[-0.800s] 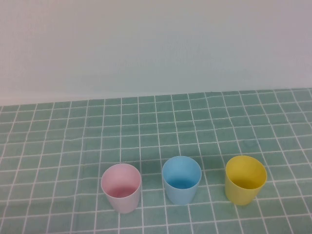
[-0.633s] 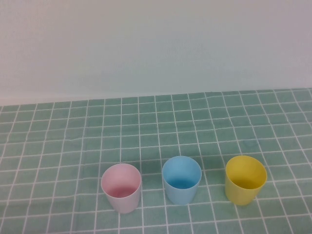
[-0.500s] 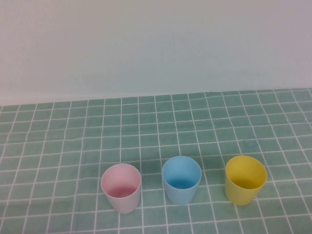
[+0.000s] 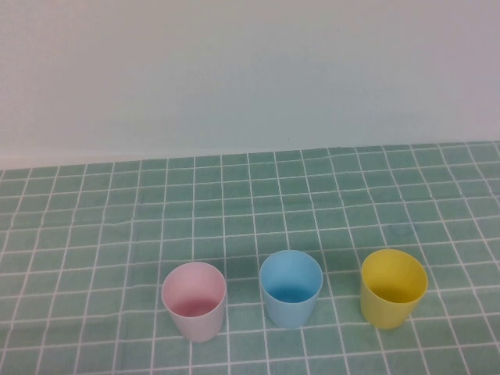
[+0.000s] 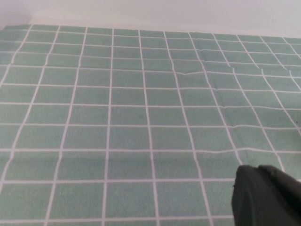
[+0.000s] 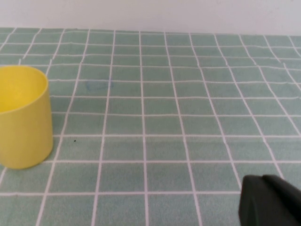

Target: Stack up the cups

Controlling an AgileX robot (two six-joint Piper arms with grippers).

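Note:
The pale pink cup goes into the light blue cup, so next my left gripper moves to the pale pink cup's far rim (image 4: 181, 267) and closes there.
Three small tapered cups stand upright in a row near the front of the table in the high view: a pale pink cup (image 4: 194, 301) on the left, a light blue cup (image 4: 291, 288) in the middle, a yellow cup (image 4: 394, 288) on the right. All are apart and empty. Neither arm shows in the high view. My left gripper (image 5: 256, 170) shows only as dark tips held together, over bare cloth with no cup in its view. My right gripper (image 6: 262, 181) is likewise shut and empty, and the yellow cup (image 6: 21, 117) stands well off to its side.
A green checked tablecloth (image 4: 250, 203) with white grid lines covers the table. A plain pale wall (image 4: 250, 70) rises behind the table's far edge. Open cloth lies behind the cups.

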